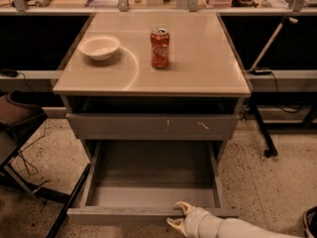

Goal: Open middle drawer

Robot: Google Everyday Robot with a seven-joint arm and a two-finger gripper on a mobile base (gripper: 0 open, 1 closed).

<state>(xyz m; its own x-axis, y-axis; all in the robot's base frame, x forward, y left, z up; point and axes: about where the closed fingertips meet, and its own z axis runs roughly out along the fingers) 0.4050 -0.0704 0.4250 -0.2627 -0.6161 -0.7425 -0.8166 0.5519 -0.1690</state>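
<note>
The robot's gripper needs to release the middle drawer's front panel above the speckled floor [145, 228] just beyond the drawer's present edge.
The middle drawer [153, 175] stands pulled far out of the cabinet, showing its grey box interior. Its plain front panel [119, 215] is nearest the camera. My gripper [179, 216] reaches in from the lower right on a white arm. One fingertip [184, 208] is inside the drawer and the other [174, 225] is outside, so the gripper is closed on the front panel's top edge, right of its middle. Above the drawer is the larger grey front with white scratch marks [153, 126], which is shut.
A white bowl [99, 47] and a red soda can [160, 47] stand on the beige cabinet top [198, 68]. A chair [15, 128] and its dark legs are at the left, next to the drawer. A stand with a black foot [265, 133] is at the right. The floor is speckled.
</note>
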